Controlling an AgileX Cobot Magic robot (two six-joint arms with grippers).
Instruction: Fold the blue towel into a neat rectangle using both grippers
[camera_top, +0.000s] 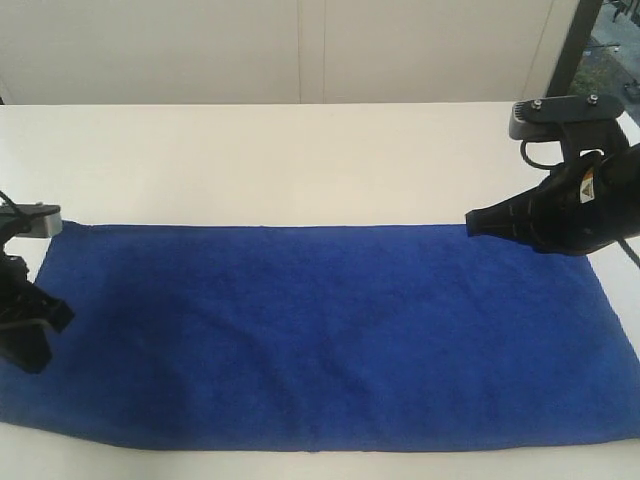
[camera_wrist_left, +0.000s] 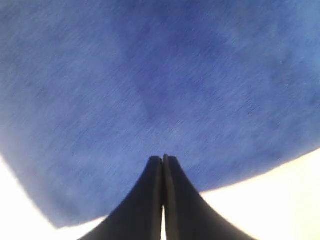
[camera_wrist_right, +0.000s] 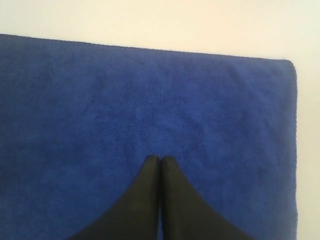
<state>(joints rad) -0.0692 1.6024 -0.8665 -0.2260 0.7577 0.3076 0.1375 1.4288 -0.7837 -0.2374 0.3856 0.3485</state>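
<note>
The left gripper's closed fingers hover over the flat top of the blue towel, away from the towel's corner, so the robot should open them and pinch that corner (camera_wrist_left: 58, 221) before folding.
The blue towel (camera_top: 320, 335) lies spread flat on the white table (camera_top: 300, 160), a long rectangle running left to right. My left gripper (camera_top: 38, 345) hangs over the towel's left end, jaws pressed together with nothing between them. The left wrist view shows those shut jaws (camera_wrist_left: 163, 159) above the towel (camera_wrist_left: 150, 85) near one corner. My right gripper (camera_top: 472, 222) sits above the far right part of the towel, pointing left, also shut and empty. In the right wrist view its tips (camera_wrist_right: 160, 160) hover over the towel (camera_wrist_right: 125, 110), close to a corner (camera_wrist_right: 290, 62).
The white table surrounds the towel, with a bare stretch behind it. A pale wall or cabinet front (camera_top: 300, 50) rises at the back. A dark post (camera_top: 575, 45) stands at the back right.
</note>
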